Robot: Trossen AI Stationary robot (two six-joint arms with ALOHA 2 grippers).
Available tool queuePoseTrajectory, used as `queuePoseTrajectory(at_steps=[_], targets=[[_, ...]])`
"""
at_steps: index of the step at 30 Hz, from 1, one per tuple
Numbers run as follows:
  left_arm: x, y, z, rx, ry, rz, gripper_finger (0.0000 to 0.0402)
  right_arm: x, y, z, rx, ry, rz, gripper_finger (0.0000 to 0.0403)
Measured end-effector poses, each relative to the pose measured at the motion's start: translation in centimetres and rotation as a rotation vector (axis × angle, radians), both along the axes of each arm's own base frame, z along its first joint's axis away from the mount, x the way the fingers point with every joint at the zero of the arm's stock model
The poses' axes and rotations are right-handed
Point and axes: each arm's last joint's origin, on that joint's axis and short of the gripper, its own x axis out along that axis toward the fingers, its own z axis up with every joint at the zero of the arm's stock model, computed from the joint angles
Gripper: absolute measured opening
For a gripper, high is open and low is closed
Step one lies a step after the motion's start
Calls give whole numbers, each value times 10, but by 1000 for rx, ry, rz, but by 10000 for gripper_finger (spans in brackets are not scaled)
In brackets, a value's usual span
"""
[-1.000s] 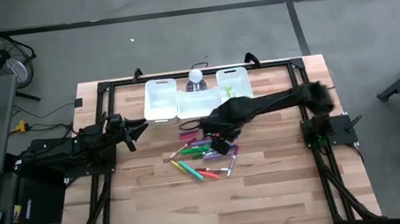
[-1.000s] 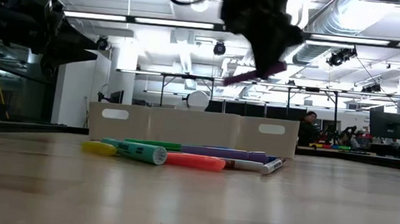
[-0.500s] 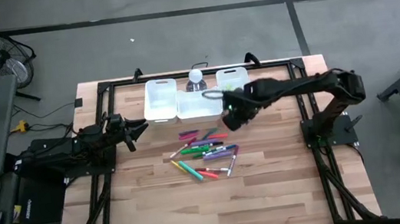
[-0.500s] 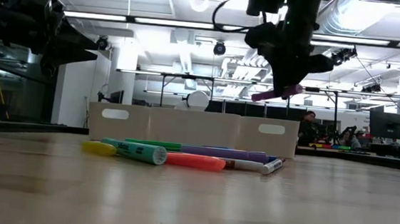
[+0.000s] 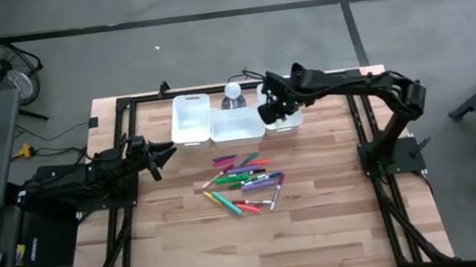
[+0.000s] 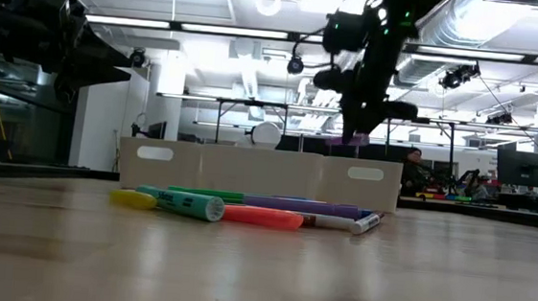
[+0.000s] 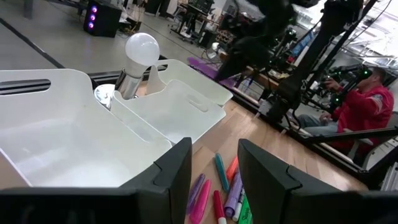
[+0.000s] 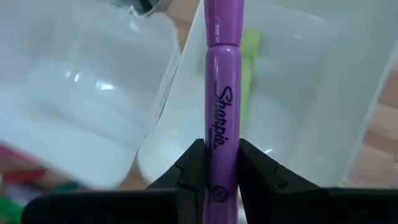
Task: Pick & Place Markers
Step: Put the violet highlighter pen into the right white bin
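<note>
My right gripper is going to release the purple marker next to the green marker on the bottom of its white bin point(image 5: 287, 112) point(image 8: 291, 102). The purple marker is now held over that bin.
Several markers point(image 5: 244, 181) in mixed colours lie scattered on the wooden table in front of three white bins; the low view shows the markers point(image 6: 245, 209) lying flat. My right gripper point(image 5: 268, 111) hangs over the rightmost bin point(image 5: 289, 119), shut on a purple marker point(image 8: 219, 106). A green marker point(image 8: 250, 50) lies inside that bin. My left gripper point(image 5: 160, 155) waits open at the table's left side, level, pointing toward the bins. My right gripper pinches the purple marker's barrel point(image 8: 217, 158) between its two fingers, near one end. The fingers point(image 8: 193, 165) lie across the barrel and come from above. The marker is lifted clear, sticking out forward from the fingers over the rightmost bin.
Left bin point(image 5: 190, 119) and middle bin point(image 5: 235, 126) stand side by side at the far edge. A light bulb point(image 5: 233, 92) in a socket stands behind them. A black frame rims the table. A person in red point(image 7: 364, 106) sits beyond the table's right side.
My right gripper has carried the purple marker from above the marker pile toward the table's far edge, ending over the rightmost bin. It has stayed shut on the marker. The pile on the table has not moved.
</note>
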Motion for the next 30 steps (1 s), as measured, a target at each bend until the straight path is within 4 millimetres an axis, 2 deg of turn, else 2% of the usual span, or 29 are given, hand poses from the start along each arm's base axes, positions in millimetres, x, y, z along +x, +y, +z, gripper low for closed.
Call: queuePoseTrajectory(at_steps=[5, 10, 18, 25, 30], targets=[[0, 0, 0, 0, 0, 0, 129, 3, -20, -21, 37, 18, -57, 60], [0, 0, 0, 0, 0, 0, 129, 2, -31, -37, 64, 60, -87, 61], [0, 0, 0, 0, 0, 1, 129, 1, -34, -45, 60, 84, -102, 62], [0, 0, 0, 0, 0, 1, 129, -4, -30, -59, 99, 91, -99, 62], [0, 0, 0, 0, 0, 1, 129, -4, -30, -60, 97, 91, -97, 64]])
